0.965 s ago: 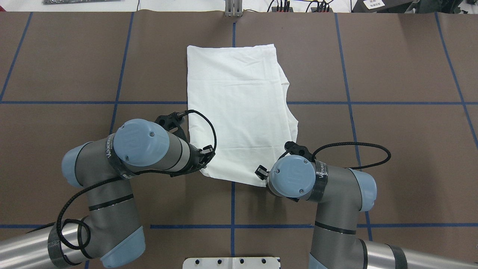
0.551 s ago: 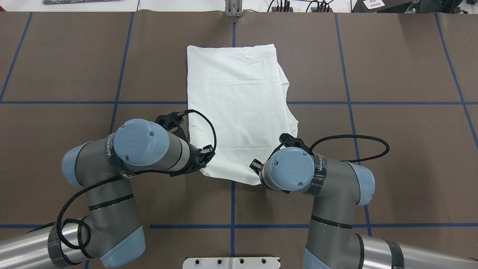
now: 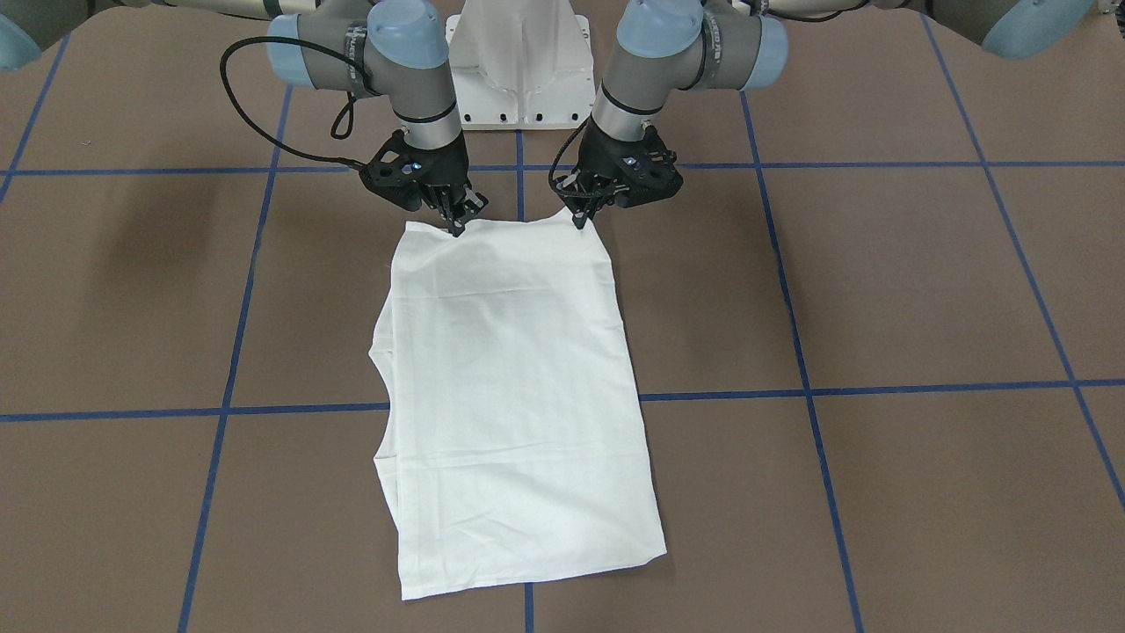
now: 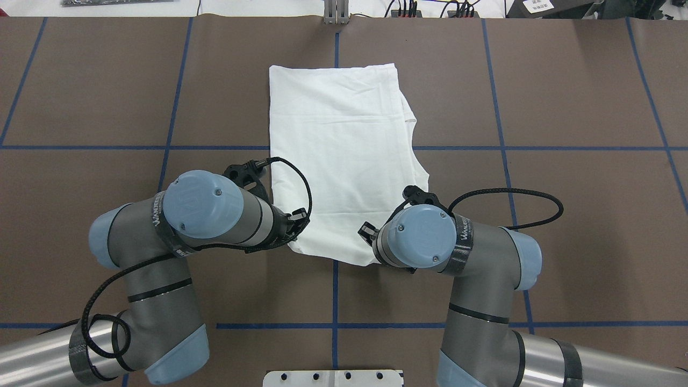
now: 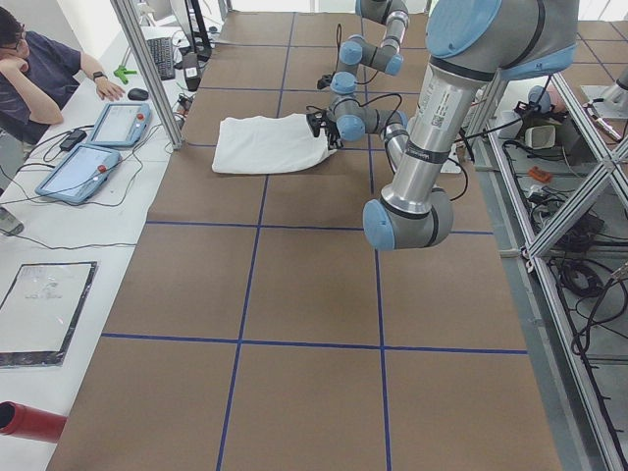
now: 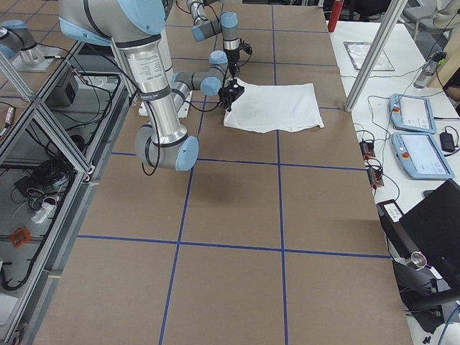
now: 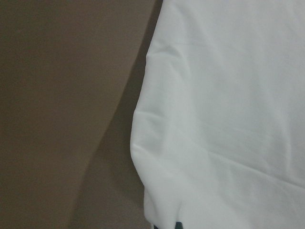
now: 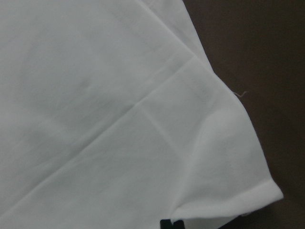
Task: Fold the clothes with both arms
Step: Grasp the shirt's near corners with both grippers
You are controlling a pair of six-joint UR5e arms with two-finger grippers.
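I have only the edge of the T-shirt's near hem pinched in my right gripper, so I should open it and grab the cloth farther in before (image 8: 167, 193) both grippers pull.
The white T-shirt (image 4: 344, 150) lies folded into a long rectangle in the middle of the brown table, with a sleeve edge showing on its right side. No text or collar shows. In the front-facing view my left gripper (image 3: 582, 220) is shut on the shirt's (image 3: 510, 378) near corner, which stands slightly raised. My right gripper (image 3: 457, 227) pinches the near hem a little inside the other corner. Both wrist views show white cloth (image 7: 228, 119) (image 8: 95, 119) and brown table, with only dark fingertip slivers at the bottom edge. From overhead the arms (image 4: 199, 207) (image 4: 424, 236) hide much of both grippers, but their dark fingers show at the shirt's near edge.
The white pedestal (image 3: 518, 61) stands just behind the grippers. Blue tape lines (image 4: 500, 148) divide the table. Cables and plugs (image 4: 430, 8) lie along the far edge. A seated person (image 5: 39, 74) and two tablets (image 5: 93, 157) are at a side desk beyond the table.
My right arm has shifted forward and slightly left, onto the shirt's near right corner, and that hem edge has pulled in a little. The left arm has not moved.
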